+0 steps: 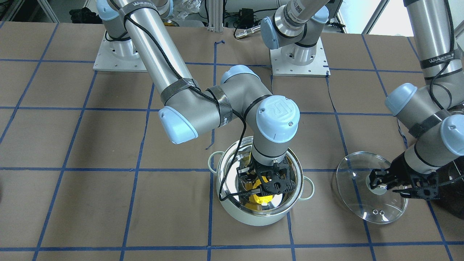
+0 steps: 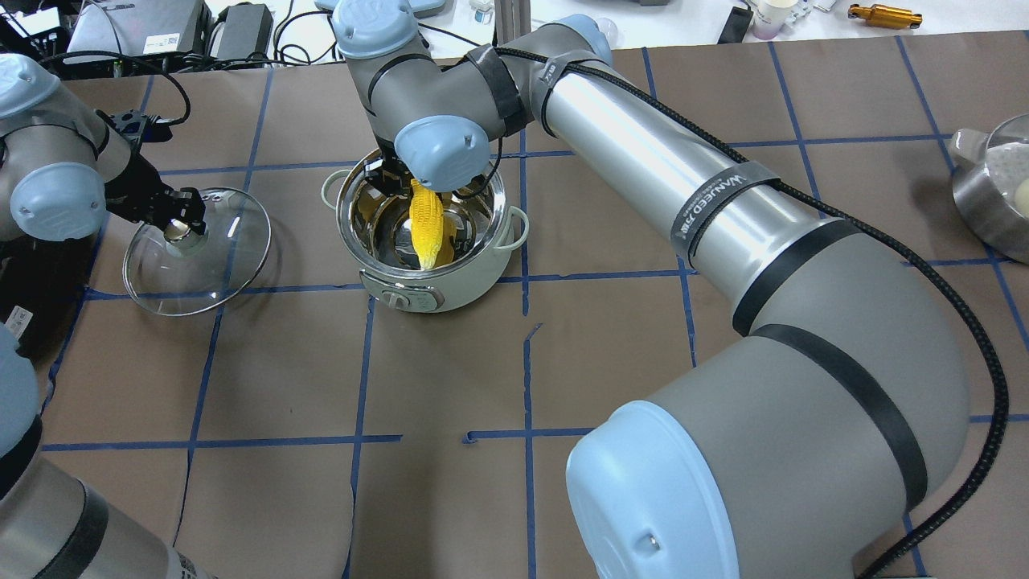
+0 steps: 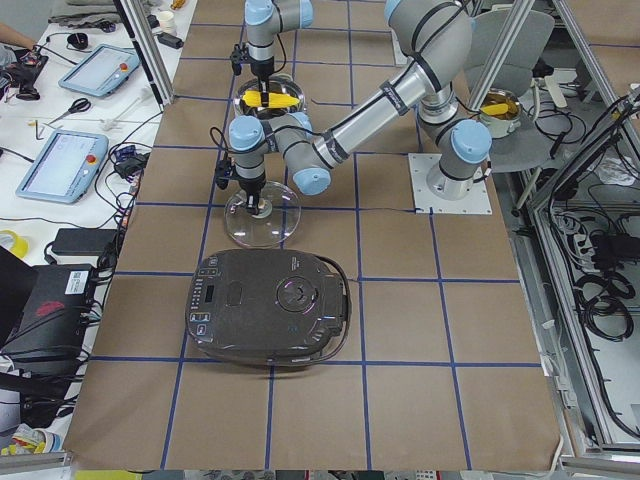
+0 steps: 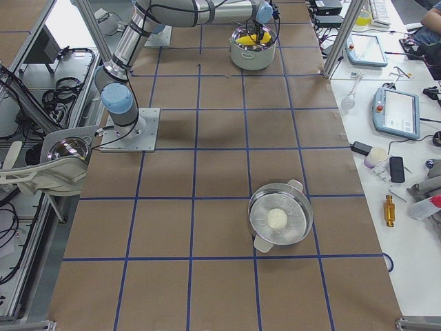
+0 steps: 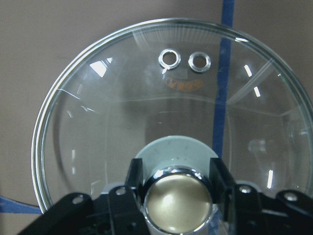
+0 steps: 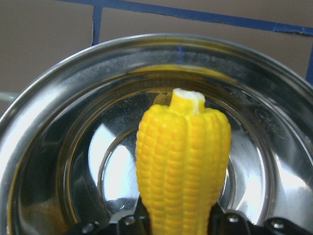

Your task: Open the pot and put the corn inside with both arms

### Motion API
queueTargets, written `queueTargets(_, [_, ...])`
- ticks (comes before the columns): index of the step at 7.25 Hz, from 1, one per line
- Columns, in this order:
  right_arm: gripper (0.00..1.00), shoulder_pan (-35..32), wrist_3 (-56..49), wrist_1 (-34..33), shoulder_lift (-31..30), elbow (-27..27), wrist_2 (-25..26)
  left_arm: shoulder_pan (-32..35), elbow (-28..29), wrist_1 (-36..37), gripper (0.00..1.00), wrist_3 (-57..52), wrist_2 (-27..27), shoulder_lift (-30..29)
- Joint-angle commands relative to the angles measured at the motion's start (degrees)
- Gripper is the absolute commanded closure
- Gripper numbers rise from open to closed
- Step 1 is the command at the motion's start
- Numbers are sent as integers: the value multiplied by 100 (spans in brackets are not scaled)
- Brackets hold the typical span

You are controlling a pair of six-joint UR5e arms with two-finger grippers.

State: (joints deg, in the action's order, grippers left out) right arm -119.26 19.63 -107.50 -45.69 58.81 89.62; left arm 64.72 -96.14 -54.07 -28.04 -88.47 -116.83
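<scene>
Next, my left gripper lets go of the glass lid on the blue table line [image 1: 357, 191] [image 5: 219, 143] between the pot and the black appliance.
The pale mint-white pot [image 2: 418, 293] stands open at mid table, also in the front view [image 1: 253, 217]. My right gripper [image 1: 262, 179] reaches into it and is shut on the yellow corn [image 2: 426, 221], which hangs tilted inside the steel interior [image 6: 63, 161]. The corn fills the right wrist view [image 6: 183, 161]. The glass lid [image 2: 217, 257] sits off the pot to its side, low at the table. My left gripper [image 2: 181, 221] is shut on the lid's beige knob [image 5: 177, 196]. The lid's glass [image 5: 122, 107] shows beyond the knob.
A black appliance with a dark lid [image 3: 270, 310] lies near the lid on the left arm's side. A steel pot holding a white ball [image 4: 279, 219] stands far off on the right arm's side. The right arm's long forearm [image 2: 683, 185] crosses the table.
</scene>
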Motion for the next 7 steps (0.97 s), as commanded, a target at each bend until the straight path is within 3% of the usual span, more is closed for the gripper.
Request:
queueTargets(1, [5,-1,-12,-26,17,42,-15,14,8,-7,100,78,58,-50])
queueTargets(2, [0,-1,154,-26,-10,60,-15,14,8,-7,100,88,58,-59])
queueTargets(5, [0,8,174,-8,-272,191,-32,442,43,11,100,806,-38,-25])
queueTargets(7, [0,78,234,192,-737,332,38,525,52,-7,100,574,-56,-15])
